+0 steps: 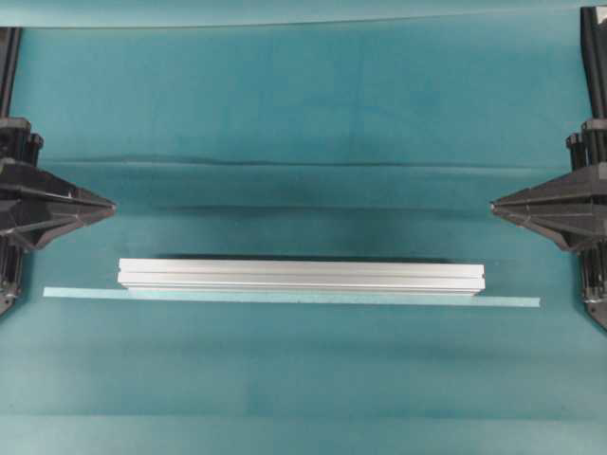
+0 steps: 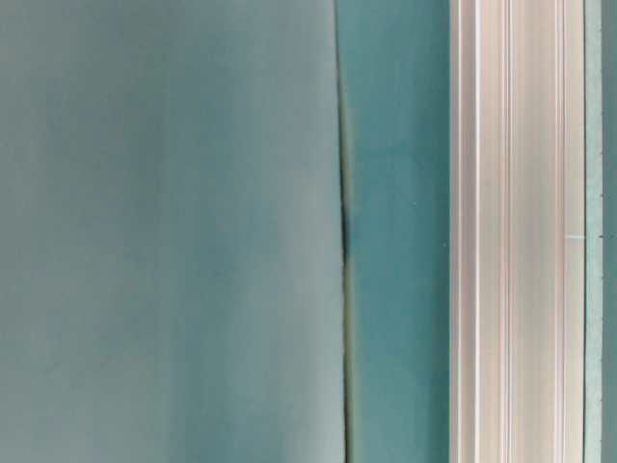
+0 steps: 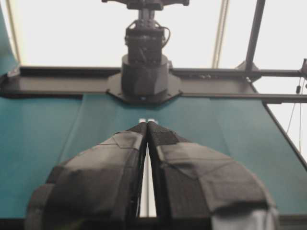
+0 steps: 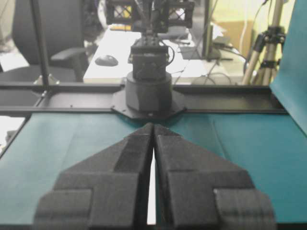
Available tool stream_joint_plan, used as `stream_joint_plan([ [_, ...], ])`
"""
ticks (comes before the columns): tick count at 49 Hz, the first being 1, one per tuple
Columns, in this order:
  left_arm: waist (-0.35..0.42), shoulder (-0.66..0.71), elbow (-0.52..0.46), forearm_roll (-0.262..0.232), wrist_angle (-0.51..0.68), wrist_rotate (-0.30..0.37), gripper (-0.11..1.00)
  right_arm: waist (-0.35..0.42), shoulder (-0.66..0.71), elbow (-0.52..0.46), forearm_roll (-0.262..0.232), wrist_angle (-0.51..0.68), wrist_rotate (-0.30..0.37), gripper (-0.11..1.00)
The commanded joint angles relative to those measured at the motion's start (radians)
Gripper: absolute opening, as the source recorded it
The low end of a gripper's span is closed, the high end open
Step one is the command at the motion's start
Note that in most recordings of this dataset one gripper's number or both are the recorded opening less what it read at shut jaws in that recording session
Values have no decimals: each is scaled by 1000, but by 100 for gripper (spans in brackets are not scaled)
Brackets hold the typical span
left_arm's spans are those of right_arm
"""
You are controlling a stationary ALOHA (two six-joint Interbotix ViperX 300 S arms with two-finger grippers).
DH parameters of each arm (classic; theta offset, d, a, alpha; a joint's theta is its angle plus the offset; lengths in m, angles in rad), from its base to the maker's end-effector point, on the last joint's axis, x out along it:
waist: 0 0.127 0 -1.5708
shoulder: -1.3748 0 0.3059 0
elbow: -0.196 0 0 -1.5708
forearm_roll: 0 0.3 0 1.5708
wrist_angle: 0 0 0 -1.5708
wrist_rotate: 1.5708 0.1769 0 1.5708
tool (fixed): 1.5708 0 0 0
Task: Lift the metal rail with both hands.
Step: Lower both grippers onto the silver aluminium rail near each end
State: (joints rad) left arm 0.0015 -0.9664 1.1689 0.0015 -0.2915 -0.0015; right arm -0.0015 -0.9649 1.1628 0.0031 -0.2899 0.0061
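Observation:
My left gripper is to close next across the metal rail's long sides [image 1: 187, 275], a little way in from the rail end that is nearest that gripper.
The metal rail [image 1: 302, 274] is a long silver grooved bar lying flat on the teal cloth, across the middle of the overhead view. It fills the right side of the table-level view [image 2: 516, 231]. My left gripper [image 1: 112, 205] is shut and empty at the left edge, back from the rail's left end and apart from it. My right gripper [image 1: 494, 205] is shut and empty at the right edge, back from the rail's right end. In the left wrist view the tips [image 3: 147, 125] meet, with a sliver of rail [image 3: 148, 184] showing between the fingers. The right wrist view [image 4: 153, 125] shows the same.
A thin pale-green tape strip [image 1: 290, 298] lies along the rail's front side, longer than the rail. A fold in the cloth [image 1: 313, 163] runs across the table behind the rail. Each arm's black base [image 3: 144, 79] stands at its own end of the table.

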Motion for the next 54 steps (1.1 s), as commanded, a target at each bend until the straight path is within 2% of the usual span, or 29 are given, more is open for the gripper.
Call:
stream_joint_plan([
  [1, 2, 57, -66, 3, 71, -52, 14, -18, 26, -5, 12, -3, 17, 10],
  [5, 3, 98, -115, 9, 179, -100, 7, -38, 49, -34, 104, 100, 35, 3],
  [8, 0, 132, -155, 14, 265, -123, 0, -46, 77, -66, 129, 206, 46, 0],
  [15, -12, 204, -247, 17, 431, -123, -2, -48, 158, -158, 127, 456, 51, 0],
  [23, -14, 285, -319, 17, 572, -91, -2, -48, 302, -284, 127, 678, 51, 0],
  [39, -6, 489, -489, 18, 916, -78, -2, -41, 595, -500, 126, 968, 44, 0],
  [48, 6, 589, -566, 21, 1025, -78, -2, -41, 733, -634, 78, 1166, 35, 0],
  [54, 20, 640, -600, 21, 1057, -72, -2, -38, 796, -687, 55, 1250, 29, 0],
])
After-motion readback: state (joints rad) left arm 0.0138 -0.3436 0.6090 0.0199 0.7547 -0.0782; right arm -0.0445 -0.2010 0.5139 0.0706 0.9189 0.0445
